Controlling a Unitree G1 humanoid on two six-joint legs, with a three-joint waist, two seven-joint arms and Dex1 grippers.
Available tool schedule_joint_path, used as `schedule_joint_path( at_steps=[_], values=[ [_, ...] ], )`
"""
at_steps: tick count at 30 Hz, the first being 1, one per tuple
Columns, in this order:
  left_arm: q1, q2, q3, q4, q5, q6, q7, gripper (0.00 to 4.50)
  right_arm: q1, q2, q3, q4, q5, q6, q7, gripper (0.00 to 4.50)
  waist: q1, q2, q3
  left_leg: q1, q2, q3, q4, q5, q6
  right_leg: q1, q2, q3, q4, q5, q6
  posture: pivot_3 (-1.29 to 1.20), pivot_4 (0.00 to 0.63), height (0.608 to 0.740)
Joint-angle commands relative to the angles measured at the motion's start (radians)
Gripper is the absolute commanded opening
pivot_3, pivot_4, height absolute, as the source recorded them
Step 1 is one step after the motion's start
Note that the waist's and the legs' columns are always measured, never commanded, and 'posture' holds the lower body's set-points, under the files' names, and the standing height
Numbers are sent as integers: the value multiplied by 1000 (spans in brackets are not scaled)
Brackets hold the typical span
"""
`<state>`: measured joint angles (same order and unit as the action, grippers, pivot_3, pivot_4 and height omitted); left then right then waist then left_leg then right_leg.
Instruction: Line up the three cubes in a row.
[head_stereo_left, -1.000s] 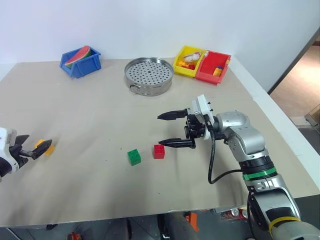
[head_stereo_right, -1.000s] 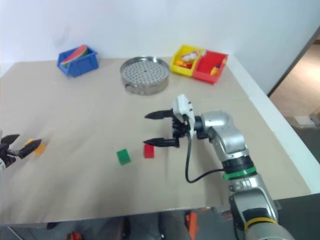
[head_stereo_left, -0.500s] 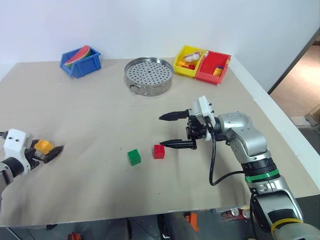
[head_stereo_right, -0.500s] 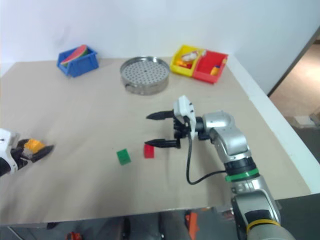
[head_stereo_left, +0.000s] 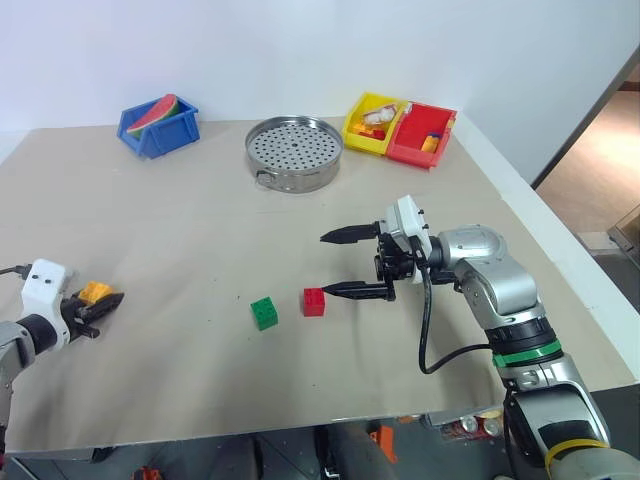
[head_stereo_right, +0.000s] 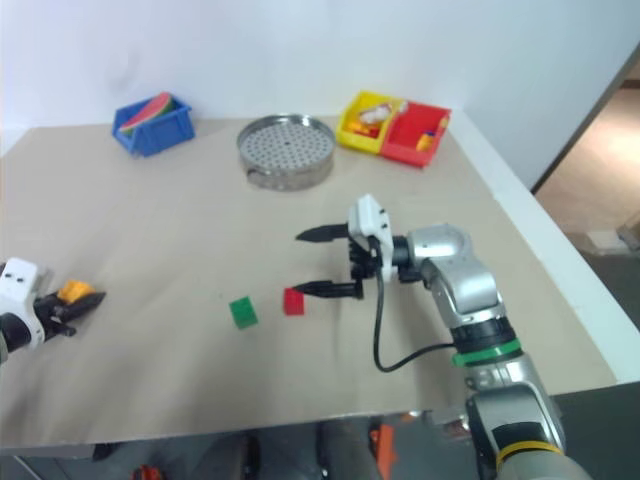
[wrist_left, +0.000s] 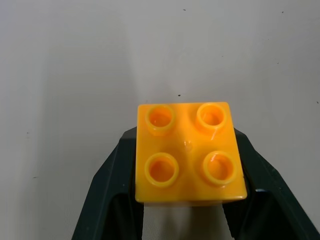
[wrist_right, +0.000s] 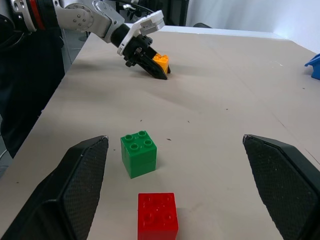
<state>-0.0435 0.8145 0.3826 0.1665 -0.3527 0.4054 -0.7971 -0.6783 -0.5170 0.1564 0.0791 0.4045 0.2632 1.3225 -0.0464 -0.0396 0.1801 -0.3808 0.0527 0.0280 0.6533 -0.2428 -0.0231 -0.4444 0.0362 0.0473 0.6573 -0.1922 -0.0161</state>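
My left gripper needs to let go of the orange-yellow cube on the table (head_stereo_left: 205, 323) next to the green cube, opposite the red cube.
Three studded cubes lie on the beige table (head_stereo_left: 180, 230). The green cube (head_stereo_left: 264, 312) and the red cube (head_stereo_left: 314, 301) sit side by side near the middle, a small gap between them. The orange-yellow cube (head_stereo_left: 95, 291) is far to the left, studs up, and my left gripper (head_stereo_left: 103, 301) is shut on it; the left wrist view shows this cube (wrist_left: 190, 152) pinched between the black fingers (wrist_left: 107, 195). My right gripper (head_stereo_left: 327, 264) hovers open just right of the red cube, holding nothing, pointing left toward the green cube (wrist_right: 138, 152) and the red cube (wrist_right: 157, 215).
A round perforated steel tray (head_stereo_left: 295, 150) stands at the back middle. A blue bin (head_stereo_left: 158, 122) with a watermelon slice is at the back left. Yellow (head_stereo_left: 375, 122) and red (head_stereo_left: 425, 133) bins with small pieces are at the back right. The table's right edge runs close to my right arm.
My left gripper has moved in over the orange-yellow cube, dropped slightly and closed on it. The right gripper and the green and red cubes have stayed put.
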Motion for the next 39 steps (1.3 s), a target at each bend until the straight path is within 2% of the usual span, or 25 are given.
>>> schedule_joint_path(
  at_steps=[1,6,15,22,39],
  values=[
    [29,31,-96,-152,4,-51,-122,1366,-22,-4,-12,-13,-3,-17,0,4500,1,0,0,0,0,0,0,0,0,0,0,0,0,0,0,0,150,740],
    [8,49,-262,-266,9,-117,-290,1366,-38,1,-11,11,-15,-30,-2,4500,4,0,0,-2,-3,0,0,0,0,0,-4,0,0,-2,1,0,150,740],
    [-201,44,-414,-112,57,-238,-481,1366,-22,3,-13,4,-26,-40,-17,4500,4,0,0,-3,-5,0,1,0,0,0,-4,0,-1,-2,3,0,150,740],
    [-280,5,-470,-35,81,-299,-538,1366,-4,-10,-12,-16,-31,-41,-23,4500,2,0,0,-4,-4,0,0,-1,0,-1,-3,1,-1,-2,3,0,150,740],
    [-293,-17,-521,-116,69,-262,-587,1366,2,-18,-19,-20,-30,-42,-32,4500,4,0,0,-6,-6,0,2,-1,0,-1,-6,1,-1,-3,5,0,150,740]
  ],
)
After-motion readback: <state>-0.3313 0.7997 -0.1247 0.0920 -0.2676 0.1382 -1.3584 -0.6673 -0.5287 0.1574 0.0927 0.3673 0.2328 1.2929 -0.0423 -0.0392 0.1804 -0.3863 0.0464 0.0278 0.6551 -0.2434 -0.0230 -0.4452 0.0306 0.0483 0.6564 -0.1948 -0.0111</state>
